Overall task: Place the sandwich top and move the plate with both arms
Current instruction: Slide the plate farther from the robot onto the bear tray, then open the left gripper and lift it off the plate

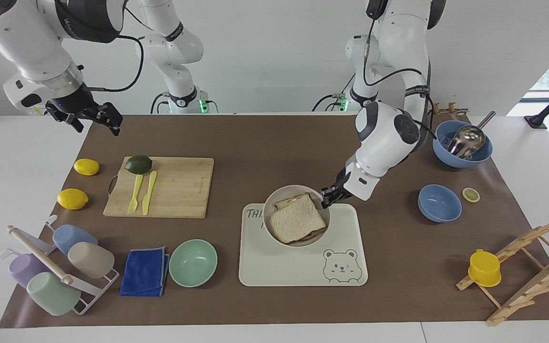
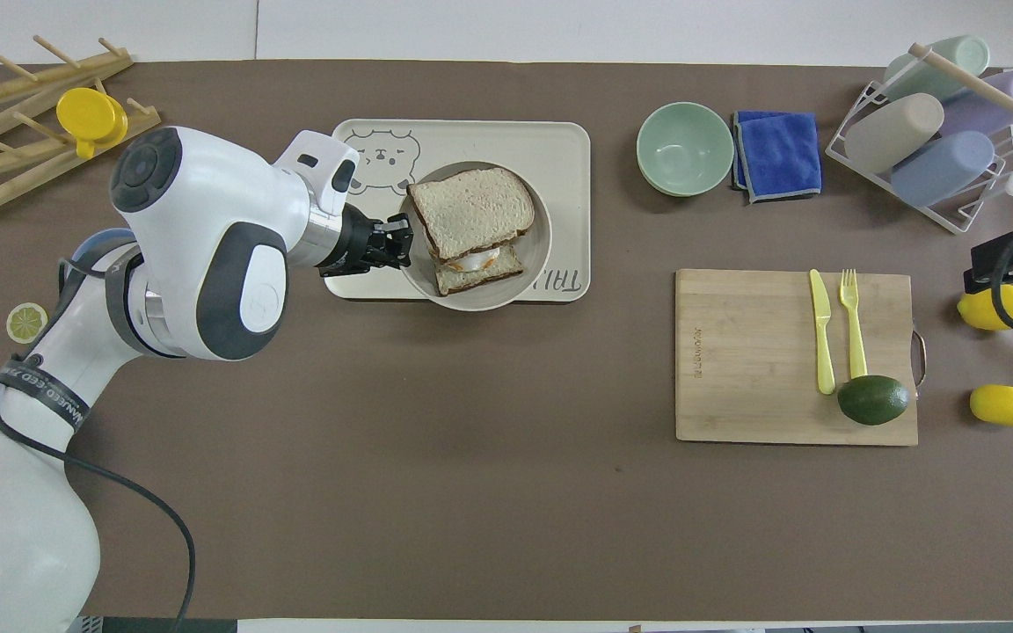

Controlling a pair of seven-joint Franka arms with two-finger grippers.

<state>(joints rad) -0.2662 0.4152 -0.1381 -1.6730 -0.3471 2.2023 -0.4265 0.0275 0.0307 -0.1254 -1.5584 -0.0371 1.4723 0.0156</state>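
The robot's left gripper should release the beige plate on the bear-printed tray (image 2: 458, 213), between the bear drawing and the lettering.
The beige plate (image 1: 274, 200) (image 2: 533, 268) is held up over the bear-printed tray (image 1: 274, 267) (image 2: 568, 145). The sandwich top (image 1: 297, 224) (image 2: 470, 211), a pale bread slice, lies on the egg toast (image 2: 482, 268) in the plate. My left gripper (image 1: 327, 196) (image 2: 401, 251) is shut on the plate's rim at the side toward the left arm's end. My right gripper (image 1: 94, 117) (image 2: 999, 264) waits in the air over the table's edge at the right arm's end, near the lemons.
A mint green bowl (image 1: 193, 262) and blue cloth (image 1: 145, 271) lie beside the tray. A cutting board (image 1: 179, 188) bears an avocado, knife and fork. Two lemons (image 1: 86, 166), a cup rack (image 1: 55, 267), blue bowls (image 1: 439, 203) and wooden rack (image 1: 522, 267) stand at the ends.
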